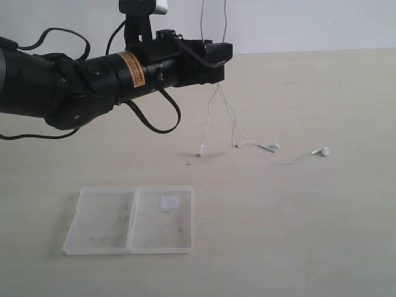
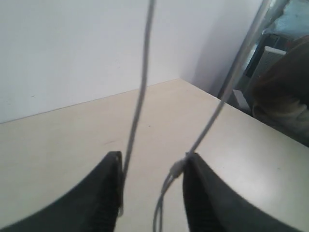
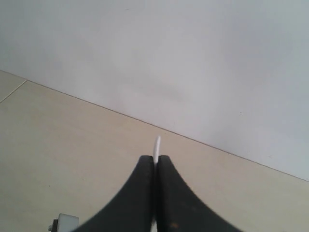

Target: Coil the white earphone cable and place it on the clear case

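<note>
I need to shift my left gripper lower and pinch the pieces of the earphone cable together below the cable's joint [image 2: 162, 191], because they spread apart between its open fingers.
The white earphone cable [image 1: 218, 99] hangs as two strands from above the exterior view's top edge. Its two earbuds [image 1: 273, 147] and its small plug [image 1: 199, 150] lie or dangle at the table. My left gripper [image 1: 216, 59] is raised over the table beside the strands. In the left wrist view it [image 2: 152, 157] stands open with both cable strands [image 2: 140, 96] running between the jaws, one along each finger. My right gripper [image 3: 155, 157] is shut on the cable, a white sliver [image 3: 156, 144] showing above its tips; it is outside the exterior view. The clear case [image 1: 102, 219] lies open and flat near the front left.
The left arm [image 1: 74, 80] stretches in from the left with loose black wires [image 1: 158, 124] looping below it. A white wall [image 1: 309, 25] rises behind the table's back edge. Dark clutter [image 2: 285, 96] stands beyond the table's corner in the left wrist view.
</note>
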Controlling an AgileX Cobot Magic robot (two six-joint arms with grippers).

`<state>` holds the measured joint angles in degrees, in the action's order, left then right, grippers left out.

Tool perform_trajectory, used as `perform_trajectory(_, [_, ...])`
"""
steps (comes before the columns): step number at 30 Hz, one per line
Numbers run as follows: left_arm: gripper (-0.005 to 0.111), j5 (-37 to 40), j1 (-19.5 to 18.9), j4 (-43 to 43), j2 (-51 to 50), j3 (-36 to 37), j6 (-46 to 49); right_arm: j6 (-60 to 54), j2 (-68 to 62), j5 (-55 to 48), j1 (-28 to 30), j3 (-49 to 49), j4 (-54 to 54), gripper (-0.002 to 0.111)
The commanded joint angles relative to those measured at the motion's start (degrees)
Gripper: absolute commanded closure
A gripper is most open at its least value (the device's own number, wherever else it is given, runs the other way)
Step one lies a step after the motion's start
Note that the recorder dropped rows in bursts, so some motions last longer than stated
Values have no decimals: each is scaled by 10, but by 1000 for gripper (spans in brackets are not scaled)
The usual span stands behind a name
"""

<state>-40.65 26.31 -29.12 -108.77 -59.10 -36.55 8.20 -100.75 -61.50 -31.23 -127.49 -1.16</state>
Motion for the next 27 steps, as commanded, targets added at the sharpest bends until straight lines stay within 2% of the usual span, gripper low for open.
perform_trajectory(1, [75,10,4,-9,1,-2,3,11,0,23,0,-3,-13,108])
perform_trajectory(3, [67,14,5,-9,1,-2,3,15,0,28,0,-3,-18,108])
perform_trajectory(7, [42,14,6,-3,1,-2,3,21,0,33,0,-3,-22,108])
perform_trajectory(9, [38,14,6,-1,1,-2,3,21,0,35,0,-3,-23,108])
perform_trajectory(21, [38,7,18,25,-36,-2,2,26,0,44,0,-3,-22,108])
perform_trajectory(27, [38,-37,18,41,-36,-5,4,26,0,44,0,-3,-22,108])
